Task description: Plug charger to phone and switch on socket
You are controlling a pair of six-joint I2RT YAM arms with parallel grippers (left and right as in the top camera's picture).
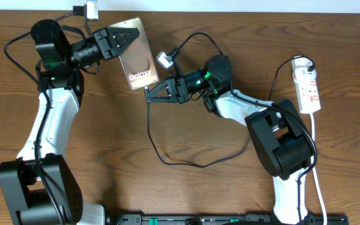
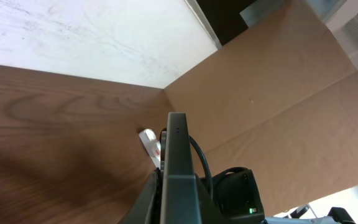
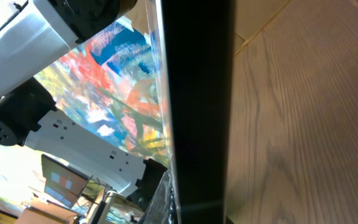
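Note:
Next, my right gripper releases the charger's tip on the wooden table about midway [image 1: 230,105] between the phone and the white socket. The charger's tip is now at the phone's lower end.
The phone [image 1: 137,59] has a bronze face with "Galaxy" text and is held tilted in the air above the back of the wooden table. My left gripper [image 1: 125,39] is shut on its upper left side. In the left wrist view the phone [image 2: 178,162] stands edge-on between the jaws of my left gripper [image 2: 178,214]. My right gripper [image 1: 149,95] is shut at the phone's lower end, and the thin black charger [image 1: 160,150] runs out of its tips. In the right wrist view the phone's dark edge [image 3: 197,93] fills the middle and hides the connector tip. The white socket [image 1: 308,87] lies at the far right with a black plug in it.
The charger loops across the table's middle toward the socket. The socket's white cord [image 1: 316,156] runs down the right side. My right gripper's white wrist camera [image 1: 163,60], on a black lead, sits beside the phone's right edge. A cardboard wall [image 2: 278,93] stands at the table's right side.

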